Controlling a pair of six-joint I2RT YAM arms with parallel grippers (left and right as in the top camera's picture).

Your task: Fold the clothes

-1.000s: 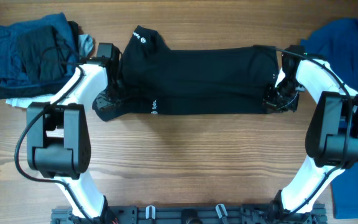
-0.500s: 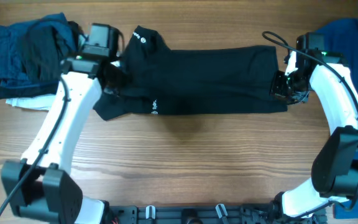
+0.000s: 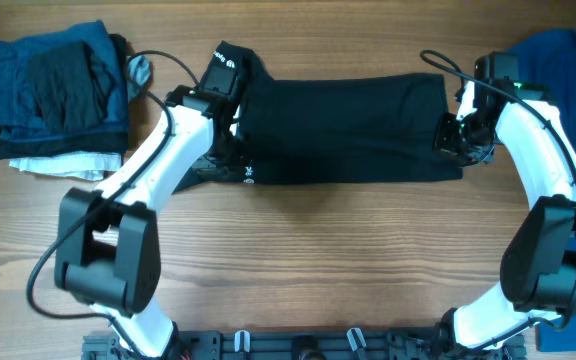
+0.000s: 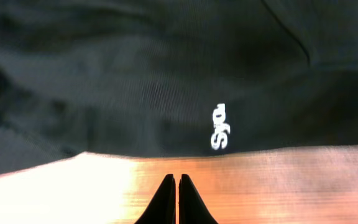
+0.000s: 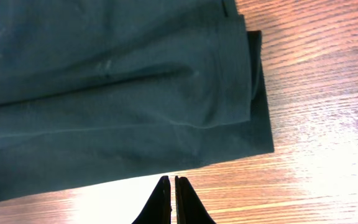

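Note:
The end of the black T-shirt beyond the logo is rumpled. My left gripper should move back over the T-shirt, open and take the T-shirt's loose fold [image 4: 86,40] to straighten it.
The black T-shirt [image 3: 348,130] lies as a long folded band across the table, with a small white logo [image 3: 249,172] near its lower left edge. My left gripper [image 3: 226,158] hovers over the shirt's left part. In the left wrist view its fingers [image 4: 176,178] are shut and empty above bare wood, just off the shirt's edge [image 4: 166,74] and logo [image 4: 219,127]. By the shirt's right end my right gripper [image 3: 456,140] is also shut and empty [image 5: 173,180], next to the hem corner [image 5: 241,118]. A royal-blue shirt [image 3: 553,70] lies at the far right.
A stack of folded blue, black and white garments [image 3: 53,95] sits at the back left. The blue shirt runs down the right edge behind my right arm. Bare wooden table [image 3: 318,260] stretches in front of the black shirt.
My left arm has left the shirt's left corner, lifted, and swung right over the shirt's left part. The right gripper rose off the right hem early on and has since held still.

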